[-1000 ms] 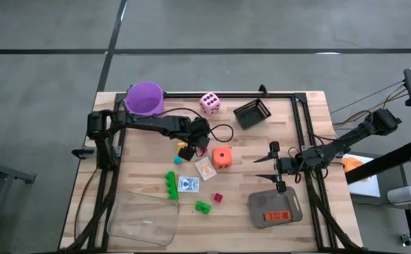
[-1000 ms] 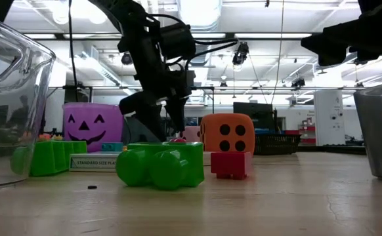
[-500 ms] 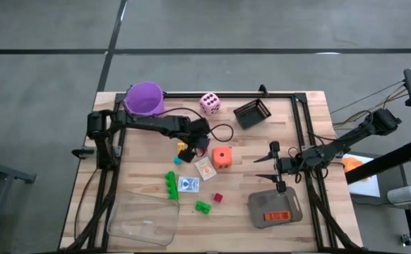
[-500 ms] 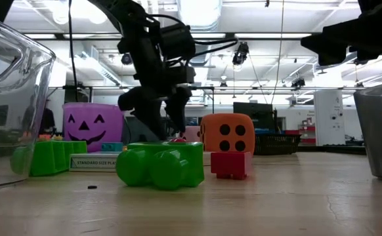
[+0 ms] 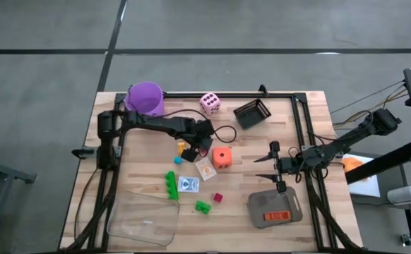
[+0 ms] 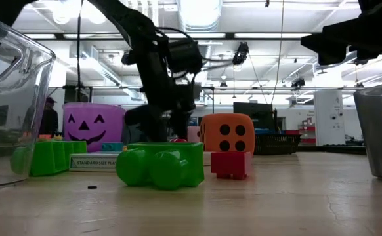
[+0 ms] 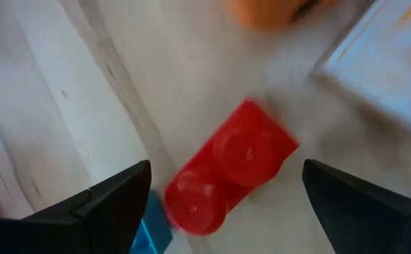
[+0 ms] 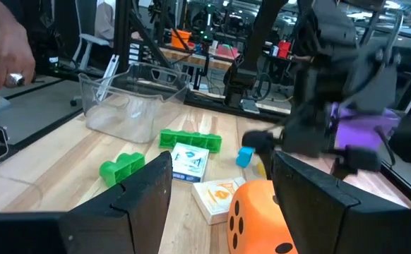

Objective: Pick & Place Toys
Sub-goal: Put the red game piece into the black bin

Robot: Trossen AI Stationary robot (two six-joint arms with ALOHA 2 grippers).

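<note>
The red brick sits at a slant between the fingers of my left gripper, so I should back away, turn the gripper to line up with it, and grip the red brick's long sides (image 7: 207, 146).
My left gripper (image 5: 193, 147) points steeply down at mid-table, open, low over a red brick (image 7: 228, 168). The brick lies flat on the wood between the two fingers, which stand clear of it on either side. Beside it lie a blue brick (image 7: 153, 230), a yellow brick (image 5: 181, 147), the orange die (image 5: 222, 156) and a card pack (image 5: 205, 168). Nearer the front edge are a second card pack (image 5: 188, 185), two green bricks (image 5: 170, 185) (image 5: 203, 207) and a small red brick (image 5: 218, 197). The pink die (image 5: 209, 103) rests at the far edge. My right gripper (image 5: 271, 162) waits open and level at the right.
A purple bucket (image 5: 145, 97) stands at the far left and a black basket (image 5: 252, 113) at the far middle. A clear tub (image 5: 145, 220) sits at the near left, a grey tray (image 5: 275, 209) at the near right. A person's hand (image 8: 1, 49) shows beyond the table.
My left gripper has sunk toward the red brick, staying open. Nothing on the table has moved.
</note>
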